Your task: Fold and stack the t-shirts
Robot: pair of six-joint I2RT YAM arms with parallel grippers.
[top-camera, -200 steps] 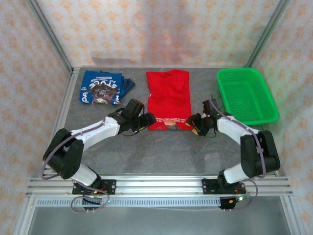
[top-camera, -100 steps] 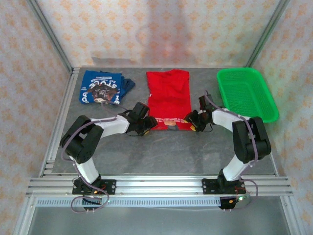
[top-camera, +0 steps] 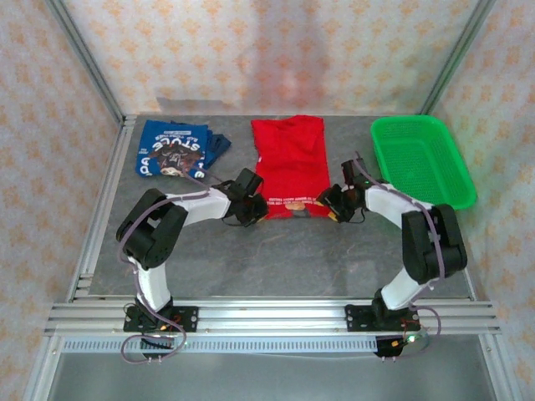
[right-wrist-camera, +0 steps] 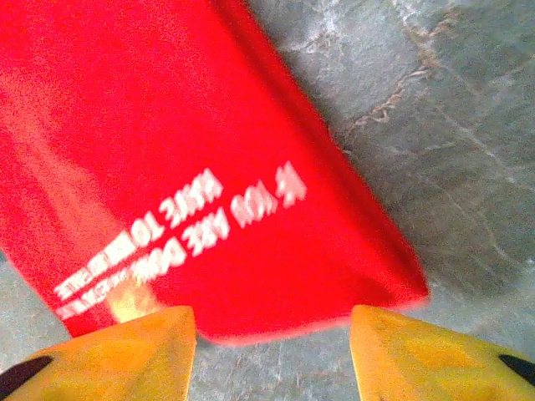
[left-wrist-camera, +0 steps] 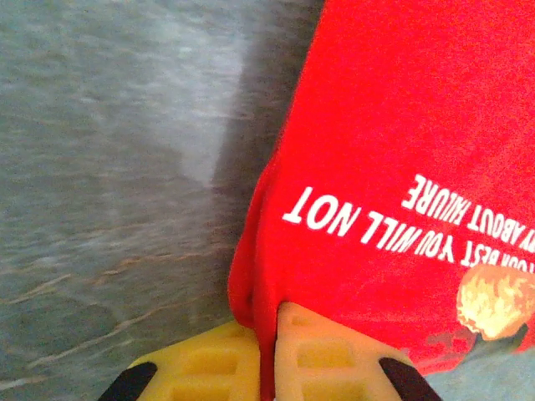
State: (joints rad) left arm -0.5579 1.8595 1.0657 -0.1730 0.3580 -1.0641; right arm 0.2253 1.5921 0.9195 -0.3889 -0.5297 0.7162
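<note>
My right gripper's open fingers are short of the red t-shirt's hem, so next I reach in and pinch the red t-shirt's near corner (right-wrist-camera: 405,291) before both grippers pull.
The red t-shirt (top-camera: 289,167) lies folded lengthwise in the middle of the table, its white lettering at the near end. My left gripper (top-camera: 259,208) is at its near left corner, and in the left wrist view the yellow fingers (left-wrist-camera: 322,355) are shut on a pinch of the red t-shirt (left-wrist-camera: 401,142). My right gripper (top-camera: 328,203) is at the near right corner; its yellow fingers (right-wrist-camera: 125,342) stand open, with the red t-shirt (right-wrist-camera: 175,134) edge lying just ahead of the gap. The blue t-shirt (top-camera: 174,149) lies folded at the back left.
A green mesh basket (top-camera: 420,160) sits at the back right, close to the right arm. Metal rails run along the table's left edge (top-camera: 107,188) and front. Bare grey tabletop (top-camera: 284,259) stretches in front of the red shirt.
Both grippers have stayed close to the red shirt's near corners. The left has closed on its corner; the shirt's near edge has shifted slightly back.
</note>
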